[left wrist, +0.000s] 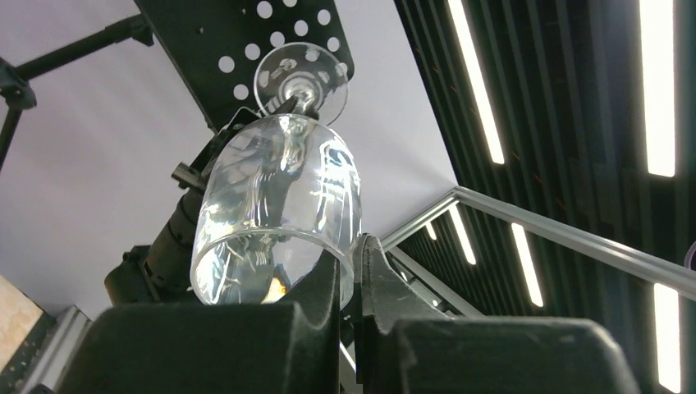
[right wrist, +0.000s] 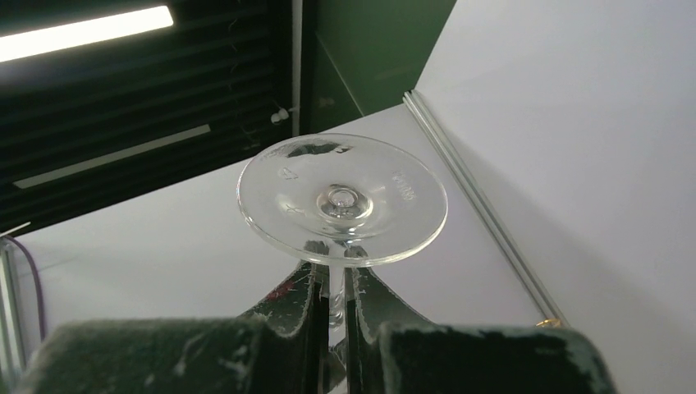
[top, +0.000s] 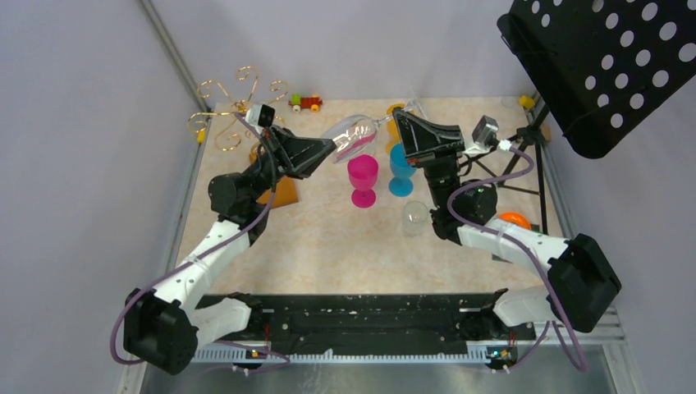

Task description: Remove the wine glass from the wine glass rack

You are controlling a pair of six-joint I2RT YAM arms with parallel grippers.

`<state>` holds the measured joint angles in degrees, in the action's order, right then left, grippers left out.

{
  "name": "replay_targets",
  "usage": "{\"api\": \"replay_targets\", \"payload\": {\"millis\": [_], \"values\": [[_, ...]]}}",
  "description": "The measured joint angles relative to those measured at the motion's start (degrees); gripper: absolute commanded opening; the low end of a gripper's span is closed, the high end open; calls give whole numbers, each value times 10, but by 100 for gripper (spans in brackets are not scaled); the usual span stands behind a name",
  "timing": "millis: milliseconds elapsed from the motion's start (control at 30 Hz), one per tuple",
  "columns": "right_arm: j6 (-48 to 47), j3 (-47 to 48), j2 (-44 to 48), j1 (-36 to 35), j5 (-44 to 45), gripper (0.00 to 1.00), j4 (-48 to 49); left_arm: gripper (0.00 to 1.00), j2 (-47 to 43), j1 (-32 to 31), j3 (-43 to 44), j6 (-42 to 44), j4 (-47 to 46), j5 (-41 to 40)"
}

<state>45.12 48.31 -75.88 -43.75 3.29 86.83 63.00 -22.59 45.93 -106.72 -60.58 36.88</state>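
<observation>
Next, I set the wine glass, now hanging sideways over the table, on the table [top: 365, 231] just in front of the pink goblet with my left gripper.
The clear wine glass [top: 354, 135] hangs sideways in the air over the table, held between both grippers, well away from the gold wire rack [top: 230, 105] at the far left corner. My left gripper [top: 330, 148] is shut on the rim of the bowl. In the left wrist view the bowl [left wrist: 279, 209] has its wall pinched between the gripper [left wrist: 354, 256] jaws. My right gripper [top: 400, 121] is shut on the stem just under the foot. In the right wrist view the foot [right wrist: 342, 201] sits above the gripper [right wrist: 334, 277].
A pink goblet [top: 363, 179] and a blue goblet [top: 400, 169] stand under the held glass. A clear glass [top: 414, 217] stands near the right arm. The black music stand [top: 607, 66] rises at the right. A toy train [top: 305, 103] and an orange ball [top: 515, 219] are also there.
</observation>
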Motion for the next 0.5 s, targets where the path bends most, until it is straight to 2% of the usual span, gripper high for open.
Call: {"api": "replay_targets", "payload": {"millis": [100, 167, 300, 400, 500], "values": [[0, -8, -3, 0, 3, 0, 9, 0, 0, 1, 0, 1, -14, -8], [-1, -8, -3, 0, 2, 9, 11, 0, 0, 0, -1, 3, -14, -10], [-9, -10, -3, 0, 1, 37, 10, 0, -6, 0, -1, 24, -8, -19], [-28, -20, -2, -2, -17, 48, 8, 0, -23, 0, -1, 60, 28, -23], [-47, -30, 4, -5, -36, 53, -7, 0, -38, 0, 8, 108, 80, -22]]}}
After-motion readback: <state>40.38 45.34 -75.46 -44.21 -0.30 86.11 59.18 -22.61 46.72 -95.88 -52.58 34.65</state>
